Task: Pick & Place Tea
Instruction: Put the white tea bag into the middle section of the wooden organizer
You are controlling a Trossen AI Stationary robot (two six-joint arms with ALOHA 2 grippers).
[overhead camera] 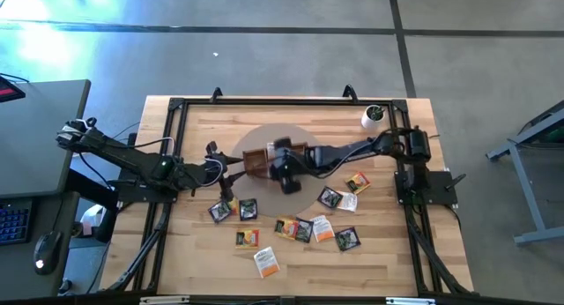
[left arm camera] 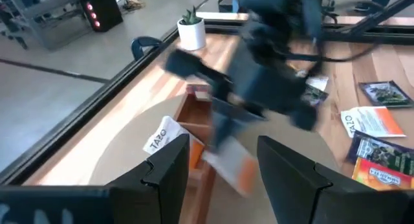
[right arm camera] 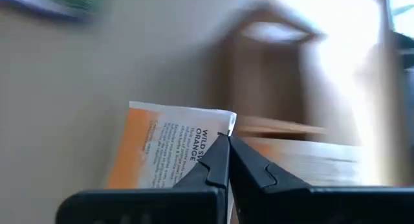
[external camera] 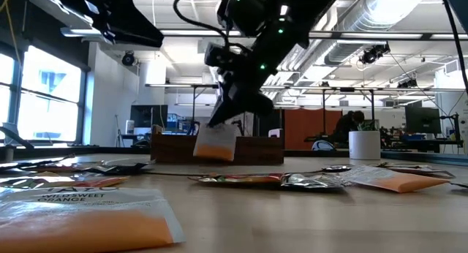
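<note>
My right gripper needs to release the white-and-orange sachet in the brown wooden tray (overhead camera: 276, 161) (right arm camera: 301, 162), so that it ends up beside the other white sachet.
A white-and-orange tea sachet (external camera: 216, 143) hangs from my shut right gripper (external camera: 225, 120) just in front of the brown wooden tray (external camera: 256, 149). In the high view this gripper (overhead camera: 285, 175) is over the tray (overhead camera: 254, 158). My left gripper (left arm camera: 223, 169) is open beside the tray's left end (left arm camera: 194, 120), touching nothing. Another white sachet (left arm camera: 160, 136) stands in the tray. Several more sachets (overhead camera: 321, 227) lie flat on the table toward its near edge. My right gripper pinches the white-and-orange sachet by its top edge near a corner (right arm camera: 217, 125), between the free ends of its two fingers. The fingers come from above, slanting down. The sachet hangs below them, tilted; whether its lower edge (external camera: 214, 158) touches the table, I cannot tell.
A small white plant pot (overhead camera: 374, 116) stands at the far right corner. A round tan mat (overhead camera: 304, 199) lies under the tray. Black, orange and white sachets (overhead camera: 248, 208) (overhead camera: 266, 263) (overhead camera: 357, 182) are scattered between the tray and the near edge. Black frame rails (overhead camera: 176, 107) border the table.
</note>
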